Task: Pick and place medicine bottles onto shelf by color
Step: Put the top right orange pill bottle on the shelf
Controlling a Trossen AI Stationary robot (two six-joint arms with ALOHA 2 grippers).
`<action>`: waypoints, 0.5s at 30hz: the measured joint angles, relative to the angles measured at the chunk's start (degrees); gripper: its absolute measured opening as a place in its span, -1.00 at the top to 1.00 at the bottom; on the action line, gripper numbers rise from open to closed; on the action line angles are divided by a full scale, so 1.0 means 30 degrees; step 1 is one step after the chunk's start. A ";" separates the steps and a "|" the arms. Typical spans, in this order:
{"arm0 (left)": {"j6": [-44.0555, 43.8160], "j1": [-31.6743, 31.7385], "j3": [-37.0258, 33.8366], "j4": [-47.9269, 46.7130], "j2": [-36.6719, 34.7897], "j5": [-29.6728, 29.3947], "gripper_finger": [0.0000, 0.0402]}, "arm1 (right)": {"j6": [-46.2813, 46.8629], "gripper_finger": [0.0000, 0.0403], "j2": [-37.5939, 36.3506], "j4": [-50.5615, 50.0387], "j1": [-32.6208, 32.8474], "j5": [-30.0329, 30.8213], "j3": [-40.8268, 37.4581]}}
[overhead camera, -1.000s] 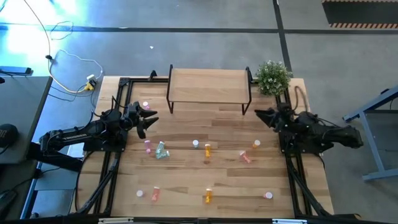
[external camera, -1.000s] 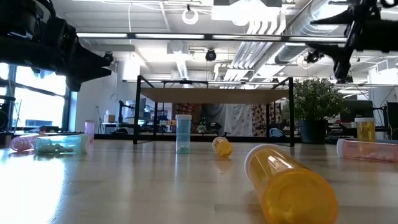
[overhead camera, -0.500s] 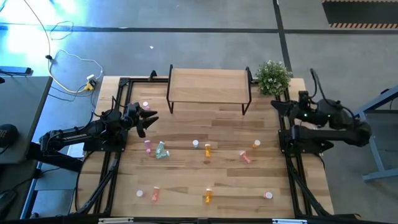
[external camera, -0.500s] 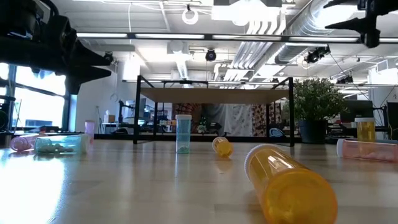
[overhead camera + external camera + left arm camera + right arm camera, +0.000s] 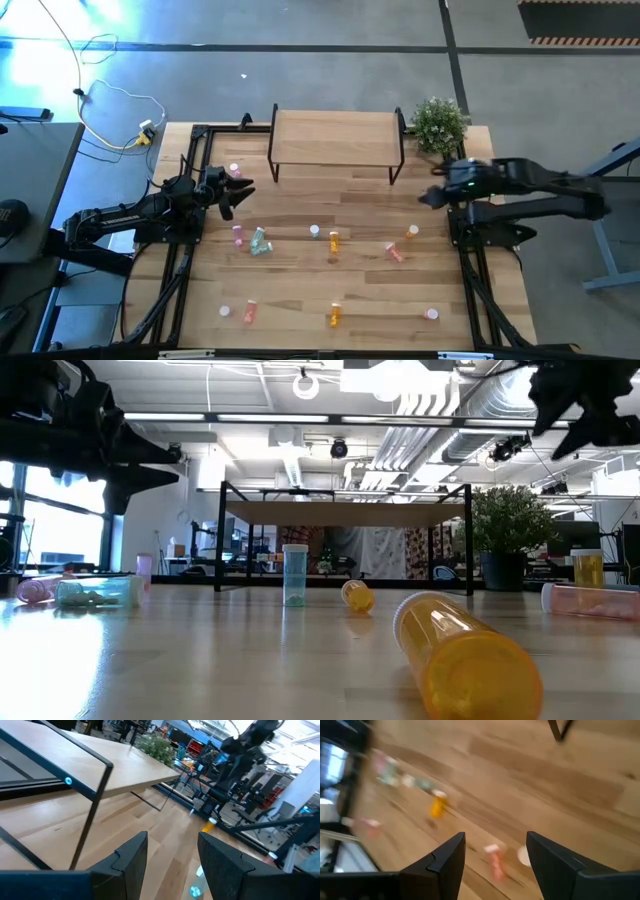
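Note:
The orange bottle stands upright beside the salmon bottle. My right gripper will next close on the white cap of the orange bottle (image 5: 414, 229) (image 5: 523, 855).
Several small medicine bottles lie or stand scattered on the tabletop: a pink one (image 5: 238, 236), a pale green one (image 5: 260, 243), orange ones (image 5: 333, 243) (image 5: 334, 316) and a salmon one (image 5: 394, 253). The shelf (image 5: 335, 138) stands at the table's far middle on its thin black legs, and its top is bare. My left gripper (image 5: 240, 192) hovers open at the left, fingers level and aimed across the table, past the front of the shelf (image 5: 90, 765). My right gripper (image 5: 430, 197) hangs open near the table's right edge, tilted down; the right wrist view is blurred.
A potted plant (image 5: 438, 123) stands at the far right corner beside the shelf. Black frame rails (image 5: 185, 260) (image 5: 472, 270) run along both sides of the table. In the low view an orange bottle (image 5: 465, 655) lies close to the near edge.
My right gripper has risen from its folded place at the table's right side and has tipped from about level to slanting down at the tabletop. No bottle has moved.

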 joint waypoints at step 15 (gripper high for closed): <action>-0.0627 0.0000 0.0000 0.0000 0.0004 0.0076 0.18 | -0.0002 0.00 0.5729 -0.0013 0.0014 -0.2746 -0.0413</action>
